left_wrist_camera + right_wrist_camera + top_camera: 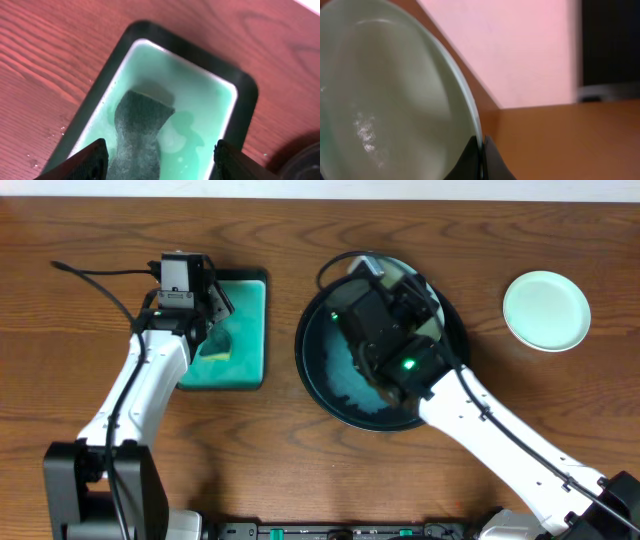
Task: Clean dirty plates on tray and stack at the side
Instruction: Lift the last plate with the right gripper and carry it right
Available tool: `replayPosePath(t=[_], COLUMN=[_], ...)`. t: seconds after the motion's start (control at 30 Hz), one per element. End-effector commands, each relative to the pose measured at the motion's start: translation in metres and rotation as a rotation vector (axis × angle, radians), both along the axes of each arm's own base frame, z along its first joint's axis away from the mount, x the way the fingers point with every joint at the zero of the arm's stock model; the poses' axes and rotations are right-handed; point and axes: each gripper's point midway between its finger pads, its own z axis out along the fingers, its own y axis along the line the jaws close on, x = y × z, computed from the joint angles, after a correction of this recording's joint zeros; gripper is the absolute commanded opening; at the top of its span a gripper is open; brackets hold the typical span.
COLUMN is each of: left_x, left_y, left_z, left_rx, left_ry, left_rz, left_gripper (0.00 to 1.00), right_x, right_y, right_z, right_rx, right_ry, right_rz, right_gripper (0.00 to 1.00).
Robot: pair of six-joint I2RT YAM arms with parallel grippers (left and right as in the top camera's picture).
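Observation:
Next, my right gripper lets go of the pale-mint plate on top of the second plate [546,311], which is lying flat on the table.
My right gripper [481,162] is shut on the rim of a pale-mint plate [385,100] and holds it tilted on edge. In the overhead view this gripper [400,285] and plate [430,305] are over the black tray [308,350], which holds teal liquid [345,388]. A second plate [546,311] lies flat on the table at the far right. No third plate shows. My left gripper [160,160] is open just above a dark sponge [137,127] in the teal dish [200,95].
The teal rectangular dish [250,330] stands left of the tray, with my left gripper [214,310] over the sponge [216,347]. The right arm crosses the tray's right front. Bare wooden table lies between the tray and the far-right plate.

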Motion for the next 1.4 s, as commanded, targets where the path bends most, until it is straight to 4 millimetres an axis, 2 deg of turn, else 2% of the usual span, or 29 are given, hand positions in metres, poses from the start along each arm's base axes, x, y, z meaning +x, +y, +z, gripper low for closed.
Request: replayPosePath(t=[0.0, 0.47, 0.63, 0.7, 0.73, 0.8, 0.9, 1.0, 1.07, 1.17, 1.23, 1.27, 1.3, 1.37], left_x=[-0.002, -0.002, -0.002, -0.002, -0.002, -0.002, -0.002, -0.002, -0.002, -0.002, -0.002, -0.002, -0.002, -0.002], left_y=[0.001, 0.001, 0.001, 0.001, 0.001, 0.001, 0.001, 0.001, 0.001, 0.001, 0.001, 0.001, 0.001, 0.001], left_z=[0.003, 0.002, 0.002, 0.002, 0.002, 0.002, 0.002, 0.002, 0.002, 0.002, 0.002, 0.002, 0.002, 0.002], left_rx=[0.002, 0.002, 0.002, 0.002, 0.002, 0.002, 0.002, 0.002, 0.002, 0.002, 0.002, 0.002, 0.002, 0.002], left_ry=[-0.002, -0.001, -0.001, -0.001, -0.001, -0.001, -0.001, -0.001, -0.001, -0.001, -0.001, -0.001, -0.001, -0.001], left_rz=[-0.004, -0.004, -0.003, -0.004, -0.004, -0.004, -0.004, -0.004, -0.004, -0.004, -0.004, -0.004, -0.004, -0.004], left_gripper=[0.84, 0.84, 0.85, 0.85, 0.85, 0.85, 0.85, 0.85, 0.85, 0.85, 0.85, 0.85, 0.85, 0.85], right_x=[-0.012, -0.015, -0.016, -0.012, -0.008, -0.004, 0.002, 0.006, 0.009, 0.012, 0.014, 0.015, 0.015, 0.012], right_y=[-0.005, 0.008, 0.01, 0.01, 0.01, 0.008, 0.0, -0.005, -0.006, -0.004, -0.001, 0.003, 0.012, 0.017], right_z=[0.04, 0.084, 0.081, 0.067, 0.043, 0.015, -0.007, -0.008, 0.005, 0.012, 0.006, -0.001, -0.035, -0.07], right_rx=[-0.235, -0.399, -0.272, -0.217, -0.212, -0.184, -0.17, -0.279, -0.355, -0.335, -0.262, -0.221, -0.169, -0.158], right_ry=[-0.048, -0.091, -0.162, -0.16, -0.093, -0.01, 0.02, 0.025, 0.003, -0.024, -0.047, -0.042, 0.087, 0.244], right_rz=[-0.045, -0.058, -0.09, -0.077, -0.034, 0.0, -0.045, -0.09, -0.122, -0.126, -0.118, -0.1, 0.005, 0.096], right_gripper=[0.01, 0.01, 0.01, 0.01, 0.01, 0.01, 0.01, 0.01, 0.01, 0.01, 0.01, 0.01, 0.01, 0.01])
